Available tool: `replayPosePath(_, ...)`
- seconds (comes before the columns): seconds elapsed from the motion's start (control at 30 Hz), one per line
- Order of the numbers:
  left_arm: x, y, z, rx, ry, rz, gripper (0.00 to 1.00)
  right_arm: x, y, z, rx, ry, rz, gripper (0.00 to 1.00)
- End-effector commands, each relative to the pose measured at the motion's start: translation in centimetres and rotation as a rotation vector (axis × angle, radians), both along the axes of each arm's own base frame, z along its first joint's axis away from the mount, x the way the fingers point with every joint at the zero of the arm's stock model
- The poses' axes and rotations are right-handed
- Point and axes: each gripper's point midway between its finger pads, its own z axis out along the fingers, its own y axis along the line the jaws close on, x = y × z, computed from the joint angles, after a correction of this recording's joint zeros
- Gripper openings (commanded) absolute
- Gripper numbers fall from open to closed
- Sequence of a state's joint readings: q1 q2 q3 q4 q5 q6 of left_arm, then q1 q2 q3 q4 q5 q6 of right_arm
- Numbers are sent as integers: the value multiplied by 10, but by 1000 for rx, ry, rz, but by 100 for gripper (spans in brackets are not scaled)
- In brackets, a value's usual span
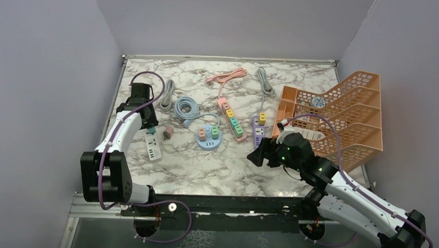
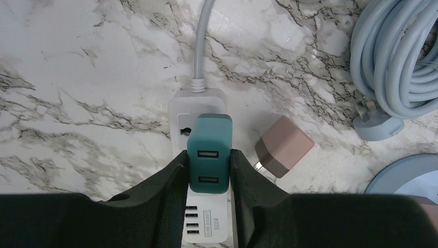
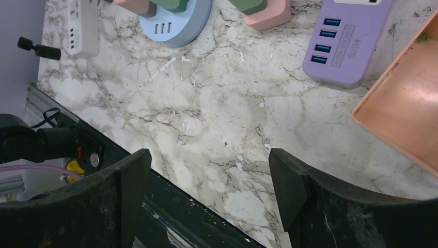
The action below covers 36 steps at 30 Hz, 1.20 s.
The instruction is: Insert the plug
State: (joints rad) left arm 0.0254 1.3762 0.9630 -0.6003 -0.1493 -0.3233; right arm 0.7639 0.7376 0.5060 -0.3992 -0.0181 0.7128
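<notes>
I will let go of the teal plug with my left gripper in the white power strip's socket (image 1: 155,129) (image 2: 200,135) closest to the grey cord.
A teal plug (image 2: 209,155), a two-port USB charger block, is held upright just above the socket face of the white power strip (image 2: 198,103). Its prongs are hidden beneath it. My left gripper (image 2: 208,156) is shut on it, one black finger pressing each side. From above, the left gripper (image 1: 149,123) hangs over the far end of the white power strip (image 1: 153,148) at the table's left. My right gripper (image 1: 258,156) hovers open above bare marble near the front edge, and the right wrist view shows nothing in the right gripper (image 3: 209,160).
A pink-brown plug (image 2: 283,146) lies just right of the strip, with a coiled blue cable (image 2: 400,57) beyond it. A round blue hub (image 1: 209,138), a pink strip (image 1: 230,118) and a purple strip (image 1: 258,130) lie mid-table. An orange rack (image 1: 339,114) stands at the right.
</notes>
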Motion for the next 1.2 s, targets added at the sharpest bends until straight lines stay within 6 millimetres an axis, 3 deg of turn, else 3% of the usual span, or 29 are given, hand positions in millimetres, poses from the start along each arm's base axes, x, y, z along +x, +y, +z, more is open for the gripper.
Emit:
replayPosePath(0.0, -5, 4, 5, 14, 39, -4, 0, 7, -2, 13, -6, -45, -17, 84)
replayPosePath(0.27, -10, 9, 0, 35, 76, 23, 0, 9, 0, 15, 4, -51, -13, 84)
replayPosePath(0.53, -2, 19, -3, 69, 19, 104, 0, 9, 0, 13, 2, -48, -18, 84)
replayPosePath(0.87, -11, -5, -20, -55, 53, 58, 0, 9, -1, 13, 0, -49, -19, 84)
replayPosePath(1.17, -17, -4, -22, -48, 81, 46, 0, 9, 0, 12, 2, -46, -21, 84)
